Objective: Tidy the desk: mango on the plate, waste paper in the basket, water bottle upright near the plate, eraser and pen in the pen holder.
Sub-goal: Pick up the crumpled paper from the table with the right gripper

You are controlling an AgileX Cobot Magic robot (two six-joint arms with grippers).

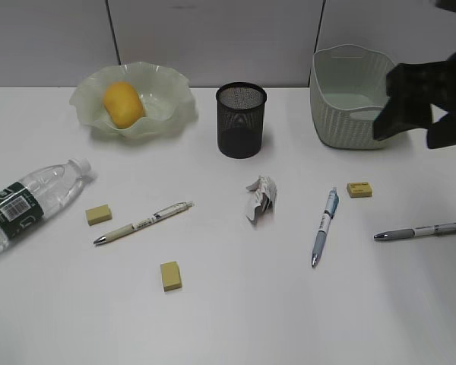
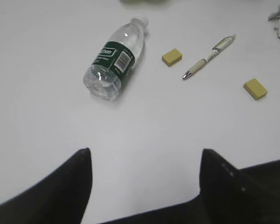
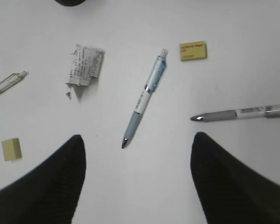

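Next, my right gripper goes to the waste paper (image 1: 263, 195) (image 3: 86, 66) in front of the pen holder and closes there, because it belongs in the basket.
The mango (image 1: 122, 103) lies in the plate (image 1: 178, 95) at the back left. On its side at the left edge rests the water bottle (image 1: 30, 199), also seen as the bottle (image 2: 115, 59). Waste paper (image 1: 262, 198) sits mid-desk in front of the pen holder (image 1: 241, 120). Three pens (image 1: 143, 222), (image 1: 324, 226), (image 1: 422, 230) and three yellow erasers (image 1: 99, 214), (image 1: 171, 275), (image 1: 359, 189) lie scattered. My right gripper (image 3: 137, 142) hangs open above the blue pen (image 3: 144, 98), in front of the basket (image 1: 342, 114). Open and empty, my left gripper (image 2: 144, 156) hovers short of the bottle.
The desk (image 1: 235, 319) is white, with a grey partition wall behind it. The right arm (image 1: 422, 106) covers part of the basket's right side. The left arm is outside the exterior view.
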